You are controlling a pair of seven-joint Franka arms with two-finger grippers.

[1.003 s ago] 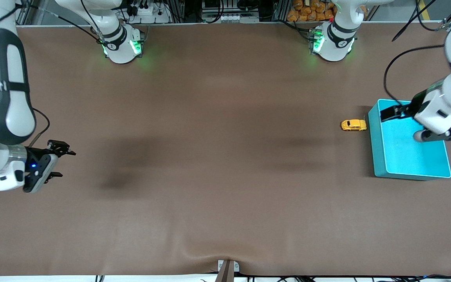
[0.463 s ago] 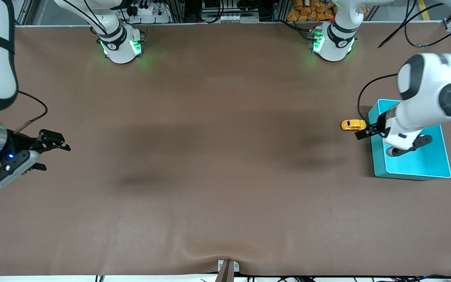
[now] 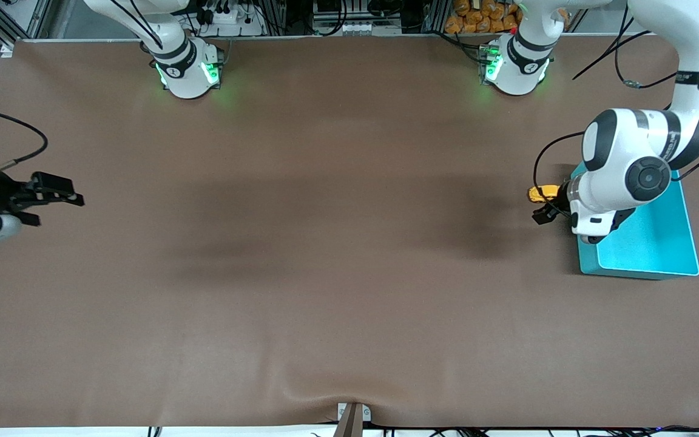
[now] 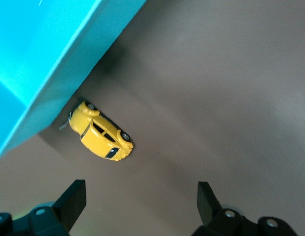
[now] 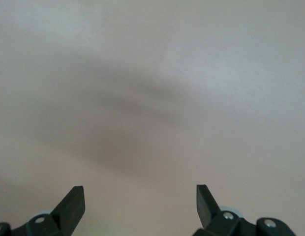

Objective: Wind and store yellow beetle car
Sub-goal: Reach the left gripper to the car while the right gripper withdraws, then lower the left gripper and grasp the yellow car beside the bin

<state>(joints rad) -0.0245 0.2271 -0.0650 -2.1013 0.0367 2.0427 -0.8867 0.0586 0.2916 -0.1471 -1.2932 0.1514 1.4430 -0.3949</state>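
Note:
The robot's left gripper will next close on the doors of the yellow beetle car [image 3: 546, 193] [image 4: 102, 136], its fingers across the two long sides of the car.
The yellow beetle car [image 3: 539, 193] stands on the brown table right beside the turquoise bin's [image 3: 653, 249] wall, on the side toward the table's middle. In the front view my left arm's hand partly covers it. The left wrist view shows the whole car [image 4: 101, 133] standing end-on to the bin's wall [image 4: 39, 54]. My left gripper [image 3: 548, 206] hovers just over the car, open and empty [image 4: 141, 206]. My right gripper [image 3: 53, 206] is over bare table at the right arm's end, also open and holding nothing [image 5: 141, 206].
The bin holds nothing that I can see, and my left arm's wrist [image 3: 625, 176] crosses over it. Both arm bases [image 3: 189, 67] [image 3: 513, 64] stand along the table's edge farthest from the front camera.
My left gripper swung from over the bin to over the car. My right arm drew back toward its end of the table, its fingers spreading a little wider.

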